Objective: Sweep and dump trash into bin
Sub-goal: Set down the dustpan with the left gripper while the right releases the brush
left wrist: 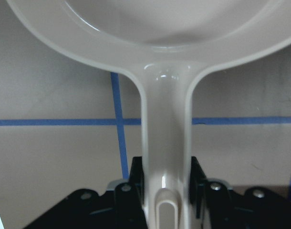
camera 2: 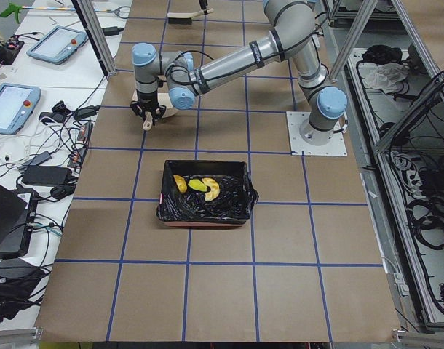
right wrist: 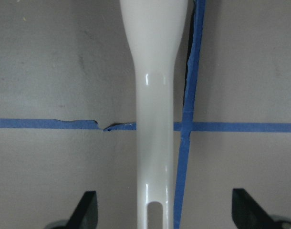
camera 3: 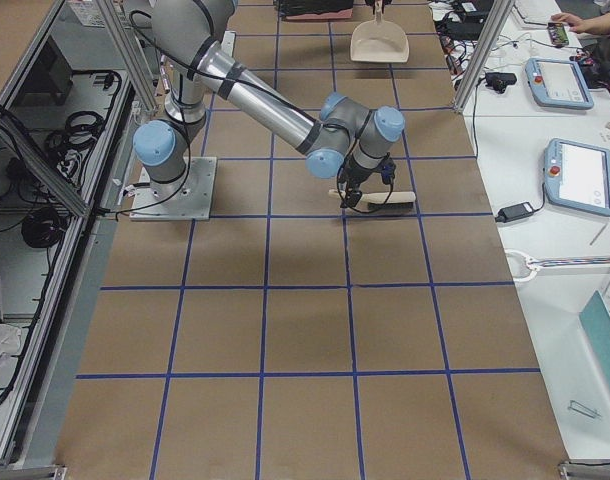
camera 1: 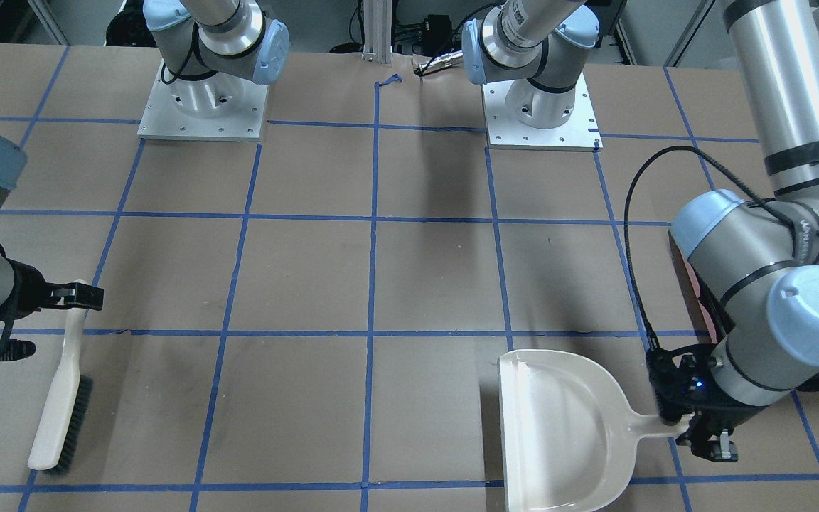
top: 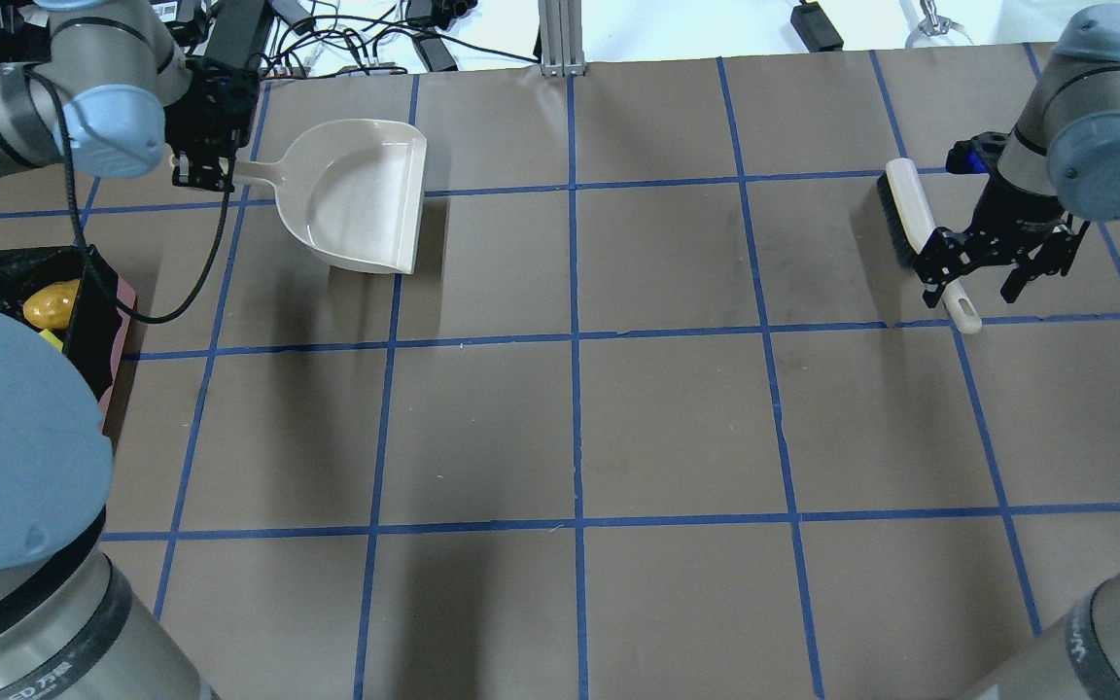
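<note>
I will set the beige dustpan down with my left gripper on the table across the blue tape line (camera 1: 534, 405) between crossing lines.
The bin (camera 2: 236, 209), pink-based with a black bag, holds the trash (camera 2: 196, 185). The overhead view shows the potato (top: 52, 303) and a bit of the sponge (top: 52, 339) in the bin (top: 98, 321); my arm hides the rest. My left gripper (top: 202, 163) is shut on the handle of the empty beige dustpan (top: 361, 194), which is held above the table. In the left wrist view the fingers (left wrist: 136, 183) clamp the handle (left wrist: 167, 143). My right gripper (top: 973, 280) is open, its fingers (right wrist: 87, 210) wide either side of the brush handle (right wrist: 155, 119). The brush (top: 910, 219) lies on the table.
The table is brown paper with a blue tape grid (top: 575, 340). Both arm bases (camera 1: 203, 107) stand at the robot's edge. Cables (top: 346, 44) and tablets (camera 2: 11, 105) lie beyond the far edge. The bin stands by my left arm's elbow (camera 1: 694, 284).
</note>
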Controlling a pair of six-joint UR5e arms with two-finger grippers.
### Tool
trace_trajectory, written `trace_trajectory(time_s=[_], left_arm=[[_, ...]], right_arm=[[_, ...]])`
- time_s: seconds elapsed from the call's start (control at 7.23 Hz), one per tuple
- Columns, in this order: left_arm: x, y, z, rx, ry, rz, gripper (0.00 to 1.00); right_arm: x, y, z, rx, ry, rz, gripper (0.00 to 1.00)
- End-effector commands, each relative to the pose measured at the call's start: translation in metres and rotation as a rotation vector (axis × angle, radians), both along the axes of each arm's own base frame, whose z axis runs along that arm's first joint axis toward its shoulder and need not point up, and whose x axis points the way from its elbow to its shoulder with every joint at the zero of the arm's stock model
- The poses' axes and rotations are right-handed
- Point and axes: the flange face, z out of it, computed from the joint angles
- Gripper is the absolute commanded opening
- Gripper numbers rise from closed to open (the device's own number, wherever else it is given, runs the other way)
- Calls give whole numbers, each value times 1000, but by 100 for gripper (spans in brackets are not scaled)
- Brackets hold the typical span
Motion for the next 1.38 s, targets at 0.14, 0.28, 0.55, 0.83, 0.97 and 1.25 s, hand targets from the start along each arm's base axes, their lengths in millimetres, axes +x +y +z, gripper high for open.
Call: trace_trajectory(time_s=[0.14, 0.28, 0.55, 0.83, 0.97, 1.25], left_arm=[[-29, -1, -41, 48, 9, -52, 0], [-32, 11, -41, 69, 0, -101, 0], [-30, 26, -40, 84, -2, -115, 0], [-27, 25, -37, 66, -7, -99, 0], [-24, 25, -38, 66, -4, -69, 0], [-24, 25, -37, 67, -1, -60, 54]], right_arm=[[12, 23, 81, -82, 23, 2, 100], [17, 28, 102, -120, 27, 4, 100], [45, 45, 159, -250, -45, -94, 100], [117, 64, 201, -326, -6, -93, 100], [143, 71, 225, -369, -14, -102, 100], [182, 90, 251, -374, -7, -132, 100]])
